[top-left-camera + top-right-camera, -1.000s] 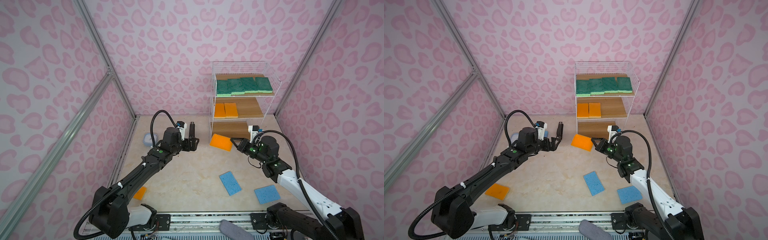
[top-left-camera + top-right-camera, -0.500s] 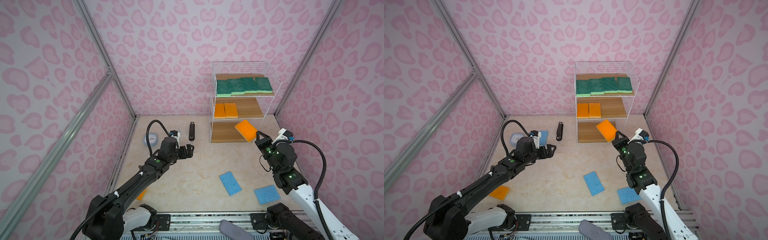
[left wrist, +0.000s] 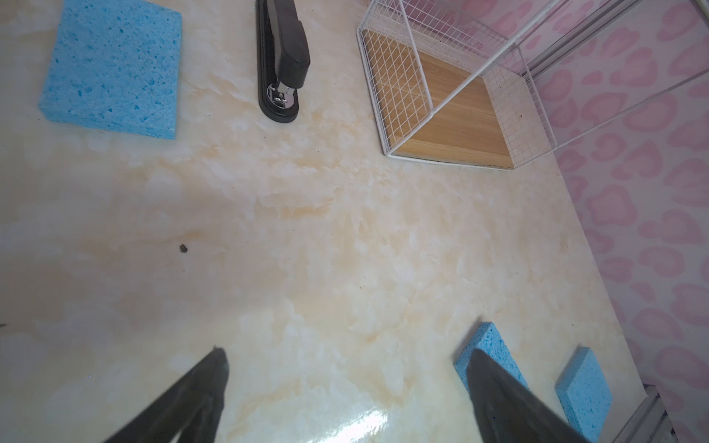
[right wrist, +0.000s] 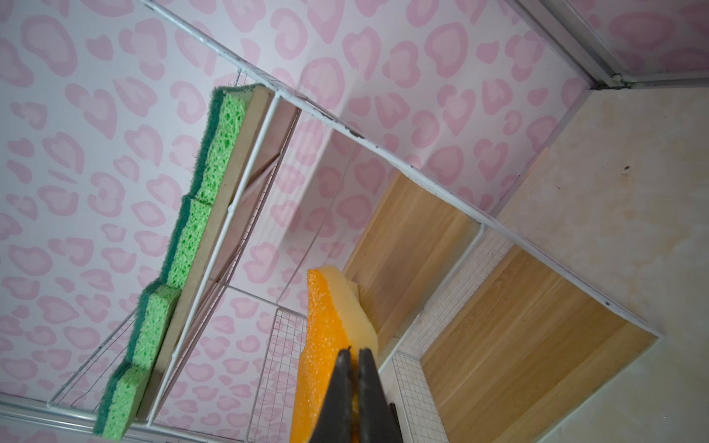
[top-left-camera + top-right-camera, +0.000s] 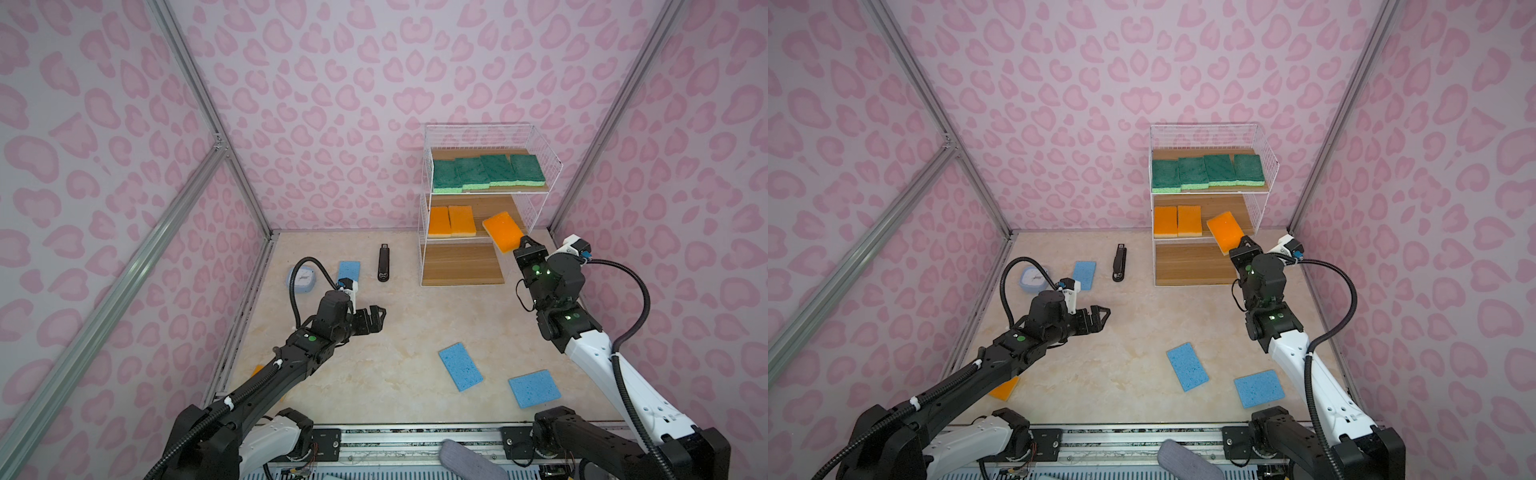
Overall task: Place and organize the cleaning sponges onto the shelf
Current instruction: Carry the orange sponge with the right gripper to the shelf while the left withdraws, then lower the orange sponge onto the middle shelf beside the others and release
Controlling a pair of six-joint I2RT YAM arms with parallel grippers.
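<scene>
The held orange sponge will go down from my right gripper onto the middle board (image 5: 485,218) (image 4: 385,297), next to the other orange sponges there.
The shelf (image 5: 424,216) stands at the back right, with several green sponges (image 5: 488,170) in a row on its top board. Two orange sponges (image 5: 452,220) lie on the left of the middle board. My right gripper (image 5: 524,242) is shut on a third orange sponge (image 5: 500,230) (image 4: 326,326). It holds this one tilted at the right end of the middle board. Three blue sponges (image 5: 460,365) (image 5: 534,388) (image 5: 348,271) lie on the floor. My left gripper (image 5: 376,316) (image 3: 347,352) hovers open and empty over the bare floor. Another orange sponge (image 5: 1004,388) lies under the left arm.
A black stapler (image 5: 383,264) lies on the floor left of the shelf. A small round blue clock (image 5: 302,279) sits near the left wall. The bottom board (image 5: 461,266) of the shelf is bare. Pink walls close in on three sides.
My right gripper has carried the orange sponge through the air from in front of the shelf up to the middle board's right end. My left arm has drawn back from the stapler, still open.
</scene>
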